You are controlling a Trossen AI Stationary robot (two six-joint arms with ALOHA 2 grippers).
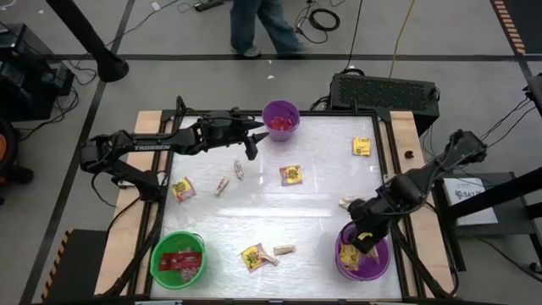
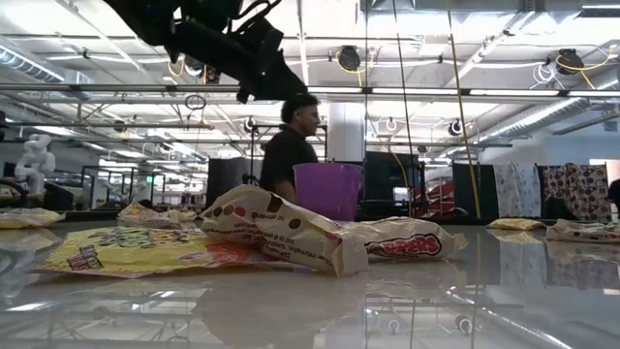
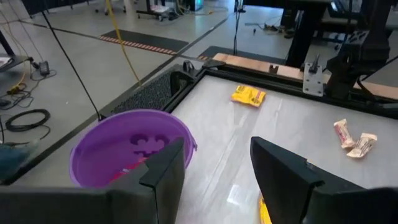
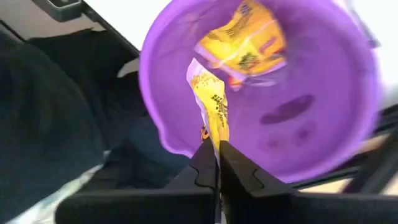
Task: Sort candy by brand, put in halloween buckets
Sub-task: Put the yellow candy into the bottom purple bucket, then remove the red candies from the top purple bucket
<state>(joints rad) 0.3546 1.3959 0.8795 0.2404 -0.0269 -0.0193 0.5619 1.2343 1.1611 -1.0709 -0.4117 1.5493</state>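
Note:
Next, I move my left gripper to the far purple bucket's rim (image 1: 263, 118) (image 3: 99, 186), on the side closest to my left arm, and close it there.
My right gripper (image 4: 217, 148) is shut on a yellow packet (image 4: 210, 96) above the near-right purple bucket (image 1: 362, 257), where another yellow packet (image 4: 244, 37) lies inside. My left gripper (image 3: 217, 152) is open and empty, hovering beside the far purple bucket (image 3: 127, 146), which holds red candy. The green bucket (image 1: 178, 258) at the near left holds red packets. Yellow packets (image 1: 291, 174) (image 1: 362, 146) (image 1: 182, 189) (image 1: 252, 257) and tan twisted pieces (image 1: 222, 185) (image 1: 284, 250) lie flat on the table. My right gripper pinches the yellow packet by its upper end (image 4: 215, 134) between the two fingers, coming from above and pointing down. The packet is lifted clear and hangs below the fingers over the purple bucket's opening (image 4: 298, 118).
The white table top has raised wooden side rails (image 1: 148, 123). A dark mesh box (image 1: 383, 89) stands past the far right corner. A person (image 2: 291, 145) stands beyond the far edge. Free room lies in the table's middle (image 1: 322, 212).

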